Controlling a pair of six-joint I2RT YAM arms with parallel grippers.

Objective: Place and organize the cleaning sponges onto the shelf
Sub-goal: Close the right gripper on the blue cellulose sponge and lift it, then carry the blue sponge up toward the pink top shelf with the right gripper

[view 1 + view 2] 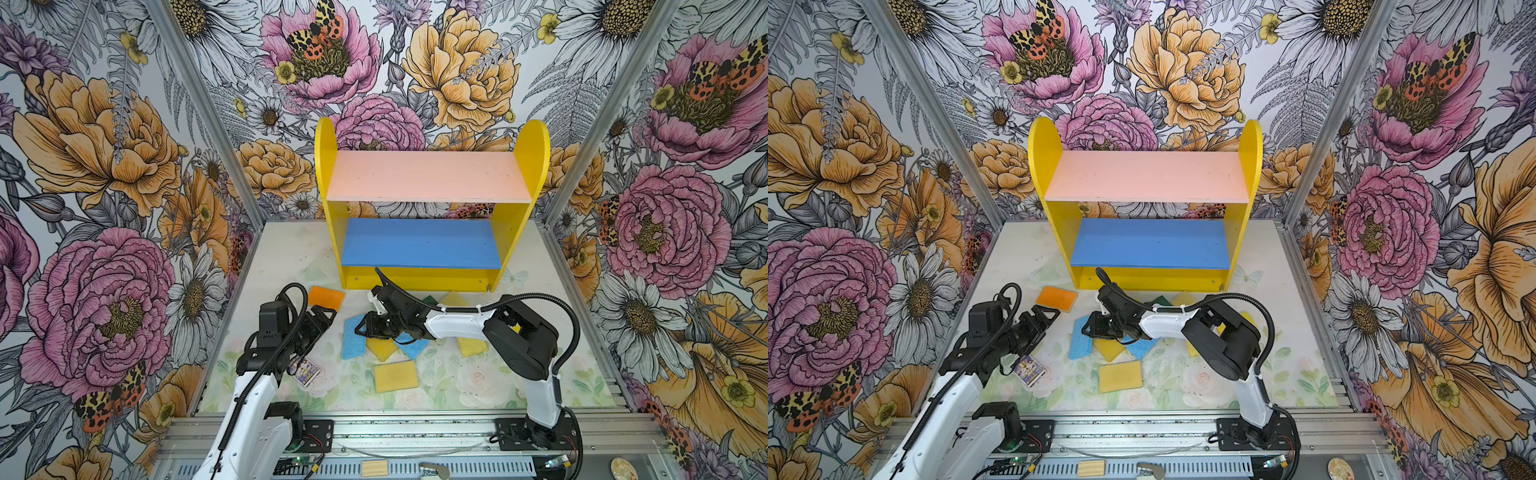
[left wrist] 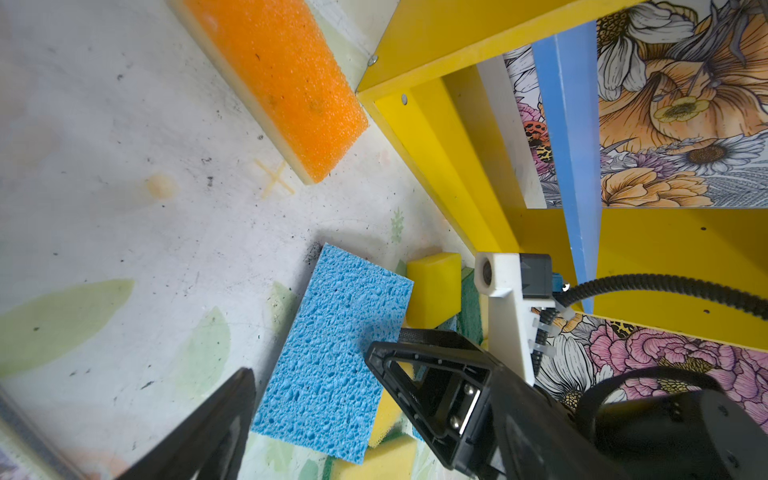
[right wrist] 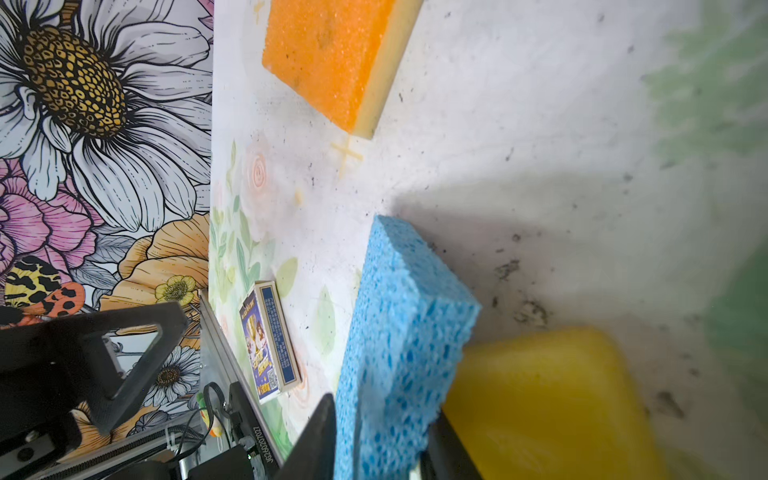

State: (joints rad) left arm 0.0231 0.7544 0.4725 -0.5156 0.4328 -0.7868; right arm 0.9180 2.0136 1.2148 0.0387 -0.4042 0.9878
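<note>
I can see my right gripper pinching the long side of the light blue sponge near the middle, so I should hold it with my left gripper while my right gripper takes its front corner (image 2: 352,448).
The shelf (image 1: 534,158) stands at the back with yellow sides; its pink board (image 1: 428,176) and blue board (image 1: 419,243) are bare. Several sponges lie on the table in front of it. My right gripper (image 1: 361,328) (image 3: 378,436) reaches across the middle and is shut on a light blue sponge (image 1: 353,336) (image 3: 407,316), one finger on each face. A yellow sponge (image 3: 540,395) lies right beside it. My left gripper (image 1: 326,316) (image 2: 316,407) hangs open and holds nothing, between that blue sponge (image 2: 332,345) and an orange sponge (image 1: 326,297) (image 2: 278,79).
A yellow sponge (image 1: 395,375) lies alone nearer the front. A second blue sponge (image 1: 415,347), another yellow one (image 1: 471,345) and a dark green one (image 1: 430,300) sit partly under the right arm. A purple card packet (image 1: 305,370) lies beside the left arm. A wooden block (image 1: 374,468) rests on the front rail.
</note>
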